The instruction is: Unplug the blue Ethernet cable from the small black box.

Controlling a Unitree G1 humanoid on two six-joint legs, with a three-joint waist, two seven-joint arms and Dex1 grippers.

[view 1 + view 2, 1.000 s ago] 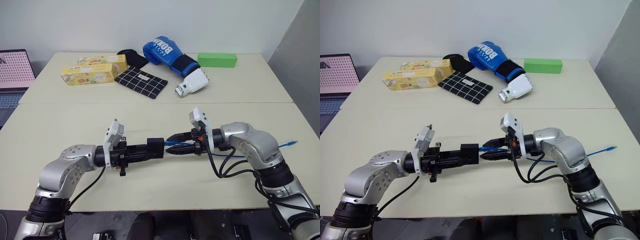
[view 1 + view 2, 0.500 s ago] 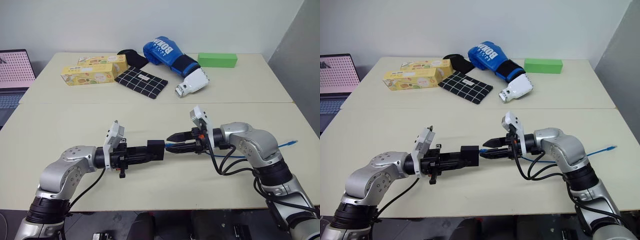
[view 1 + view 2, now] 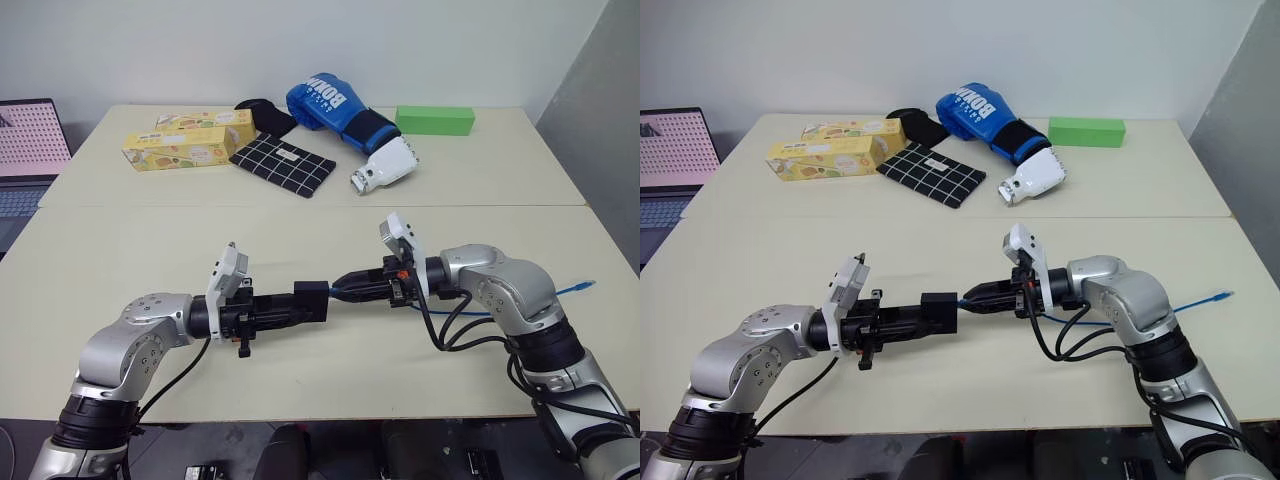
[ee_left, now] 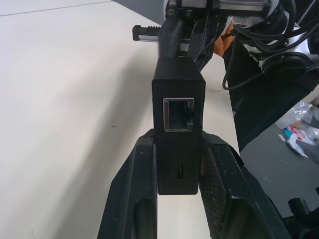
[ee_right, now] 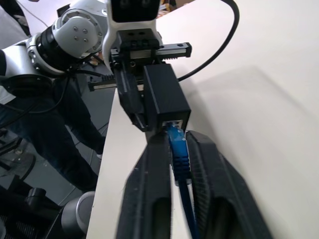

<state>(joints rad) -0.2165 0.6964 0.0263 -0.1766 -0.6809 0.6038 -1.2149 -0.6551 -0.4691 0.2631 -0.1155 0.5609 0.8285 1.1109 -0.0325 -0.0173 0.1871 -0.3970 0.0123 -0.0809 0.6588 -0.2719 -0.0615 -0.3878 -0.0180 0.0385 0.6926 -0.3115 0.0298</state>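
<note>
Next, I release the small black box from my left gripper on the near table (image 3: 178, 255), setting it by the seam that faces the yellow boxes.
The small black box (image 3: 311, 298) hangs above the near table, with my left gripper (image 3: 303, 304) shut on its sides. One side of the box shows an empty port (image 4: 178, 114). The blue Ethernet cable (image 5: 178, 149) has its plug seated in the box's opposite face. My right gripper (image 3: 346, 288) is shut on that plug, its fingers (image 5: 155, 164) pressed on either side of it. Both grippers point at each other, almost tip to tip. The cable runs back under my right arm, and its free end (image 3: 582, 288) lies on the table at the right.
On the far table lie a blue boxing glove (image 3: 335, 108), a green block (image 3: 434, 121), a black white-checked cloth (image 3: 283, 165), two yellow boxes (image 3: 185, 140) and a white device (image 3: 385, 166). A laptop (image 3: 25, 140) stands at the left edge.
My right gripper's fingers, open around the blue plug before, have closed onto it. Both arms have stayed in place.
</note>
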